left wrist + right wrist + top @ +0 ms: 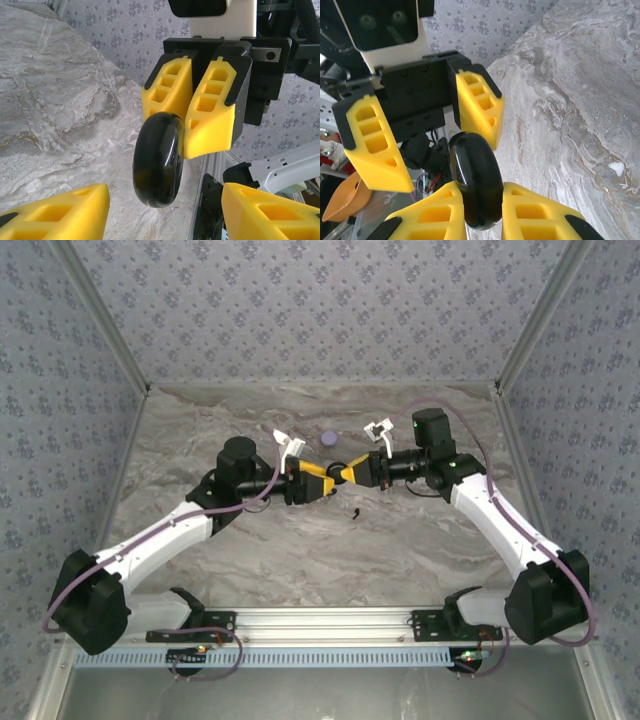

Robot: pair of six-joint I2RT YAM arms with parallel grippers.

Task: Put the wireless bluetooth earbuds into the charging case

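Observation:
Next, I take the charging case's loose end (156, 187) with my left gripper before my right gripper, which pinches the closed charging case at its lid end, opens the lid.
A closed black round charging case (337, 476) hangs in the air above the middle of the table, between the two grippers that meet there. My right gripper (482, 217) is shut on the case (476, 182), with its yellow fingers (210, 120) pressed on the two flat faces. My left gripper (162, 215) faces it, open, its fingers (477, 107) standing apart on either side of the case (157, 160) without touching it. One small black earbud (355, 512) lies on the marble table just in front of the grippers.
A pale lavender round disc (329, 439) lies on the table behind the grippers. The marble tabletop (300, 550) is walled at the back and both sides by patterned panels. An aluminium rail (320, 622) with the arm bases runs along the near edge.

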